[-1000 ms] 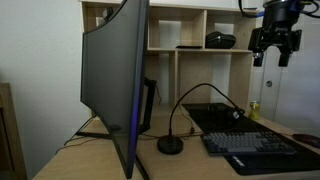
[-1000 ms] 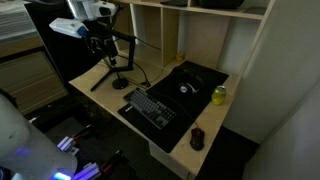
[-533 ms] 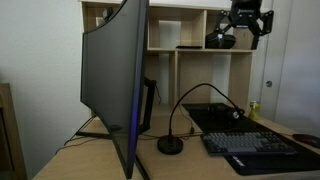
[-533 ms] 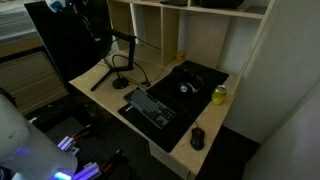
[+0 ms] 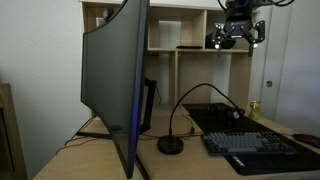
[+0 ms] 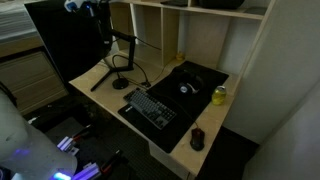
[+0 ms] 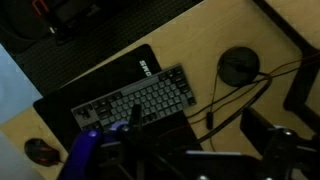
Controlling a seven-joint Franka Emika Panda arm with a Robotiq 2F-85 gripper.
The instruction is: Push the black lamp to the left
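Observation:
My gripper will next move down to the loose end of the lamp's arm (image 5: 240, 109), near the keyboard. It should then push the black lamp there.
The black lamp (image 5: 171, 146) stands on the wooden desk, its round base just right of the big curved monitor and its thin arm arching right toward the keyboard. It also shows in an exterior view (image 6: 120, 83) and in the wrist view (image 7: 239, 66). My gripper (image 5: 238, 32) hangs high in front of the shelf, well above the lamp and touching nothing. Its fingers are spread and empty. In an exterior view it sits at the top edge (image 6: 99, 10). In the wrist view its dark fingers (image 7: 195, 150) fill the bottom.
The curved monitor (image 5: 115, 80) fills the desk's left part. A black keyboard (image 7: 135, 100) lies on a dark mat (image 6: 195, 80). A yellow can (image 6: 219, 95) and a dark mouse (image 6: 197, 138) sit near the desk's edge. Shelves (image 5: 190, 40) rise behind.
My gripper has risen and moved left from above the keyboard side to in front of the upper shelf. It stays open. The lamp has not moved.

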